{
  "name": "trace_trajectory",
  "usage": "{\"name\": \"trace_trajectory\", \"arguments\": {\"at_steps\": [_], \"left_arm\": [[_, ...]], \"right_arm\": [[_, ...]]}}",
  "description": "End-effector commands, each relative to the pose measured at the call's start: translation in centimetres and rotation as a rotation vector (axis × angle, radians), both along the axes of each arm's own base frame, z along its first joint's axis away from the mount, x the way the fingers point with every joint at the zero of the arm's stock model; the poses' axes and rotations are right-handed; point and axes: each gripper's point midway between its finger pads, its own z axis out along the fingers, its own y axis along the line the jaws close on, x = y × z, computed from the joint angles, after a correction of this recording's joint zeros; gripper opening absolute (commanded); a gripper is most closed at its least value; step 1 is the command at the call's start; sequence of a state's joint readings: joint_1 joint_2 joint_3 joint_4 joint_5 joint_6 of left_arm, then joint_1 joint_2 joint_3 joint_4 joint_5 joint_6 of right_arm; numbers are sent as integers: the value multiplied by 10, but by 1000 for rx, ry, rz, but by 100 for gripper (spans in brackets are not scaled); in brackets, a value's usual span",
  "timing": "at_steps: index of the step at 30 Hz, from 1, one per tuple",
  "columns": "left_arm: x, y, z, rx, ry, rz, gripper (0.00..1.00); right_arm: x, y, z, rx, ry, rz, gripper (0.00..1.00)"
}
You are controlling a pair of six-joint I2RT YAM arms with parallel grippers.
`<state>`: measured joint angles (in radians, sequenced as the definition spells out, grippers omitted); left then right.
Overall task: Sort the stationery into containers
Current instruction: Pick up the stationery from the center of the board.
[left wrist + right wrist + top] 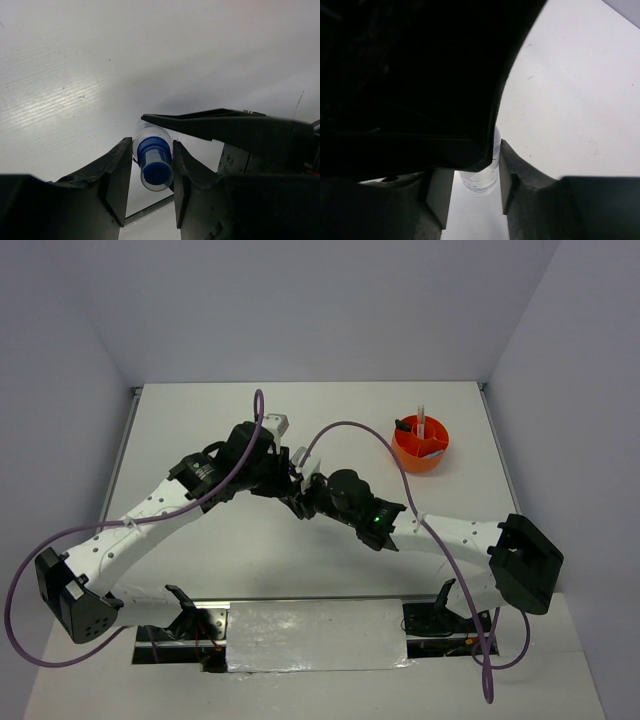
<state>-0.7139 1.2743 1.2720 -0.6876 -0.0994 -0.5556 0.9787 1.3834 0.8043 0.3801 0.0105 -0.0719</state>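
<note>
Next, my right gripper lets go of the tiny blue-capped bottle in the orange tub's section (408, 442) just in front of the dark item.
The tiny blue-capped bottle (152, 160) hangs in the air, cap end between my left gripper's (152, 170) pads, which press on its sides. In the right wrist view its clear base (481, 181) sits between my right gripper's (472, 185) pads, touching one pad with a thin gap at the other. One of the right gripper's fingers (225, 127) lies across the bottle's far end. In the top view both grippers meet tip to tip at mid-table, left (290, 488) and right (310, 496). The orange tub (436, 455) stands at the back right.
A white piece (421, 425) stands upright in the tub, beside a dark item (404, 425). Purple cables loop over both arms. The left gripper's body fills the upper left of the right wrist view.
</note>
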Motion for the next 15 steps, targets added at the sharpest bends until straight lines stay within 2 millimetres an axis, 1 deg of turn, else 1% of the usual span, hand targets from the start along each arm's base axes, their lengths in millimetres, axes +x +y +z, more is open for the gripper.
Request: {"name": "trace_trajectory", "arguments": {"at_steps": [1, 2, 3, 4, 6, 7, 8, 9, 10, 11, 12, 13, 14, 15], "left_arm": [[-1, -10, 15, -27, -34, -34, 0], [-1, -10, 16, -26, -36, -37, 0], [-1, -10, 18, -29, -42, -36, 0], [0, -9, 20, -26, -48, -34, 2], [1, -8, 24, -29, -58, -28, 12], [2, -7, 27, -29, -68, -21, 28], [4, -6, 31, -31, -76, -16, 37], [4, -5, 36, -36, -86, -6, 51], [7, -2, 40, -32, -100, 15, 81], [11, -2, 52, -43, -125, 29, 99], [12, 1, 58, -45, -135, 45, 99], [15, 4, 65, -44, -153, 68, 99], [22, 9, 83, -50, -199, 112, 99], [24, 13, 91, -53, -214, 141, 99]], "right_arm": [[8, 8, 34, 77, -46, 4, 29], [4, 11, 33, 76, -41, 28, 25], [4, 11, 32, 76, -37, 31, 18], [3, 11, 29, 74, -33, 33, 0], [1, 10, 24, 77, -22, 32, 0], [2, 10, 23, 81, -19, 31, 0], [2, 9, 22, 83, -15, 29, 0], [1, 8, 18, 81, -5, 26, 0], [1, 8, 17, 87, -4, 24, 0], [1, 8, 17, 92, 0, 21, 0], [4, 5, 11, 90, 15, 7, 0], [6, 4, 11, 96, 20, 1, 0], [12, 0, 7, 97, 30, -19, 0], [15, -3, 6, 113, 53, -33, 0]]}}
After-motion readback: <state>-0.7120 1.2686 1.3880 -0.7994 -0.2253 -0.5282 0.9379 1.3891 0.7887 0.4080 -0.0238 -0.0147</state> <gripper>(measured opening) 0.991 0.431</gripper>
